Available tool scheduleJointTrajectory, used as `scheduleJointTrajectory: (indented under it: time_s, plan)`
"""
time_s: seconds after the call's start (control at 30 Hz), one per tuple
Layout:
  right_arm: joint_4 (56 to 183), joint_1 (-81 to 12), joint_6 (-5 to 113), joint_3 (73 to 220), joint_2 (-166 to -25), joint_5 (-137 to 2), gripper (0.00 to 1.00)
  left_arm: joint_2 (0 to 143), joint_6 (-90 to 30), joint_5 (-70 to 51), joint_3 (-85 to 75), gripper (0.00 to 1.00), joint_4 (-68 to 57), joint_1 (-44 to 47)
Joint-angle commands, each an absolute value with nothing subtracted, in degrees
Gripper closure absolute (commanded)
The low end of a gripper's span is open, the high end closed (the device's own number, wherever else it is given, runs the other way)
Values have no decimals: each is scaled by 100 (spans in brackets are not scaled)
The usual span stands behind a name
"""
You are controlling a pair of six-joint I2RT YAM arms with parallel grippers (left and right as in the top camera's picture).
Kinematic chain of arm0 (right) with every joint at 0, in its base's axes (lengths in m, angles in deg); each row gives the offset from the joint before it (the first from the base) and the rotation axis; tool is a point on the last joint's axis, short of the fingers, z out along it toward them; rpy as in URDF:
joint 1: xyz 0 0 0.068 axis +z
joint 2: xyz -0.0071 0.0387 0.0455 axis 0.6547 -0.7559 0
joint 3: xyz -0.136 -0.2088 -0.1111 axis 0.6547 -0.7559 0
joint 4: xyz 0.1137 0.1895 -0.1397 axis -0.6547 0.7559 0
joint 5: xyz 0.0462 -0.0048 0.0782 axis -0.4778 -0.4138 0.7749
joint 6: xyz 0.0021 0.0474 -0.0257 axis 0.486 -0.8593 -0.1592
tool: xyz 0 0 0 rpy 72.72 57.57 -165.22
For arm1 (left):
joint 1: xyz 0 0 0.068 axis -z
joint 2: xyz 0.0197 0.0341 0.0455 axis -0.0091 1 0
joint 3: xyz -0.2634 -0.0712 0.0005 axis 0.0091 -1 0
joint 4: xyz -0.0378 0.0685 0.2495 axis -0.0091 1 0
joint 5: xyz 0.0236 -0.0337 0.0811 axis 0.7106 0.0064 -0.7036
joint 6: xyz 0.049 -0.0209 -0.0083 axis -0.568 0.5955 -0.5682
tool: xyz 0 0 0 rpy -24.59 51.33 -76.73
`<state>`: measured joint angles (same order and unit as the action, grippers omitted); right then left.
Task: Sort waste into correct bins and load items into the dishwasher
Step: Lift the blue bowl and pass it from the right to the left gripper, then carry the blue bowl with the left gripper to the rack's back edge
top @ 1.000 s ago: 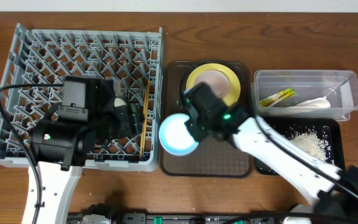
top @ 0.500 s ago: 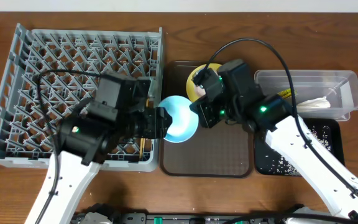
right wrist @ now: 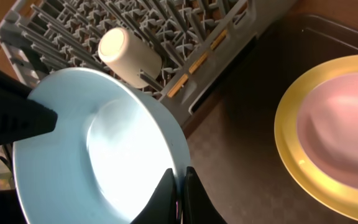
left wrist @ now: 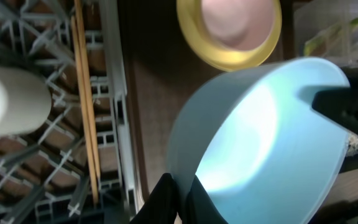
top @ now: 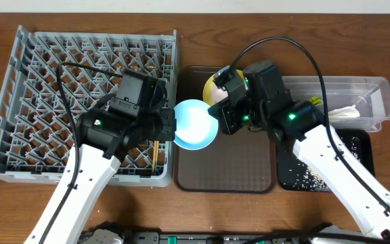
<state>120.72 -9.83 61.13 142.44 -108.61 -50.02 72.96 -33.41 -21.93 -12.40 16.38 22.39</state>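
Next, I set the light blue bowl down with my left gripper in the grey dishwasher rack [top: 139, 81] behind the cream cup.
The light blue bowl [top: 195, 124] hangs tilted above the brown tray's left edge, held from both sides. My left gripper [top: 172, 126] is shut on its left rim, which shows pinched between the tips in the left wrist view [left wrist: 180, 186]. My right gripper [top: 217, 119] is shut on the opposite rim [right wrist: 180, 183]. The yellow plate [top: 211, 88] lies behind on the tray, mostly hidden by the right arm. The grey dishwasher rack [top: 53, 74] holds the cream cup [right wrist: 129, 56] and the chopsticks [top: 156, 153]. The wrapper [top: 347, 110] and the packet [top: 315, 102] lie in the clear tub [top: 378, 88].
The dark brown serving tray [top: 235, 169] sits between the rack and the bins. The black tray [top: 296, 177] at the right holds scattered crumbs [top: 347, 141]. Both arms crowd the space above the brown tray's left half.
My left arm swung right from the rack to the bowl, and its gripper closed on the left rim. The right gripper carried the bowl slightly up and back.
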Motion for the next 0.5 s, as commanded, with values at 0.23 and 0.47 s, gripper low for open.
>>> scheduleJointTrajectory:
  time_s: [0.23,0.47]
  plan:
    - [11764,-1879,6076,14438,-10240,-4994,14,7064,-3420,-4855,-1227,93,910,2298]
    - [12094,-3146,5993,14436,-9914,-6172,1,7414,-3487,-7812,-1229,93,-358,2293]
